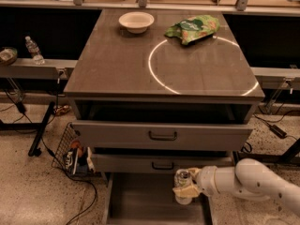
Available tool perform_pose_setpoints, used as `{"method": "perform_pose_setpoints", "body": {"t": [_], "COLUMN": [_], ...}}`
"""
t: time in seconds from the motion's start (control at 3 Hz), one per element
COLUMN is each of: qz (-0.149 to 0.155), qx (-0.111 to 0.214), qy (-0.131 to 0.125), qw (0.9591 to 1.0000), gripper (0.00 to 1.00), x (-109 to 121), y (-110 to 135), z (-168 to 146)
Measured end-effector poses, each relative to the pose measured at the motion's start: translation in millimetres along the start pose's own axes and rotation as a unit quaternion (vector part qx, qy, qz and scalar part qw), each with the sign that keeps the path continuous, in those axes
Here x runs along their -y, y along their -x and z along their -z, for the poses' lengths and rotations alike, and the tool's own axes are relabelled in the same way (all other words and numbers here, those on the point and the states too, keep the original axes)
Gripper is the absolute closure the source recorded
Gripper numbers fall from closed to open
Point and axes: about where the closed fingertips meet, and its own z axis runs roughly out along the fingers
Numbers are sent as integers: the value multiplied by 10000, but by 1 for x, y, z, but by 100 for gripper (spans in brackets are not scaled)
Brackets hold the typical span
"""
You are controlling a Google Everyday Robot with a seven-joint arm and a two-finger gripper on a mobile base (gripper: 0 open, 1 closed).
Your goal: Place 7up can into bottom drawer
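Observation:
Next, I release the 7up can on the bottom drawer's inside (171, 198), just below the lower dark handle.
The 7up can (182, 183), with a silver top and pale body, stands upright in my gripper (183, 189). The gripper is shut on the can and holds it over the right part of the bottom drawer (140, 200). That drawer is pulled out at the bottom of the view, a shallow grey tray with a flat floor. My white arm (253, 182) reaches in from the lower right. The can's lower end is partly hidden by my fingers (186, 191).
Two upper grey drawer fronts (161, 136) with dark handles sit above. The table top (117, 64) holds a white bowl (136, 21) and a green chip bag (193, 28). A water bottle (34, 49) stands on a left shelf. A wire basket (72, 153) and cables lie at left.

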Motion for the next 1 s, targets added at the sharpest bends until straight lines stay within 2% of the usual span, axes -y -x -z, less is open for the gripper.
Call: {"method": "perform_pose_setpoints", "body": {"t": [0.33,0.67,1.0], "qz": [-420,-399,-461], "qx": [-61,-62,33], "qy": [-180,-176,-163], "qw": [9989,9990,9988], "gripper": [100,100,100], "x": [21,21,21], "y": [-69,-66,-75], "z": [-35,-34,-50]}}
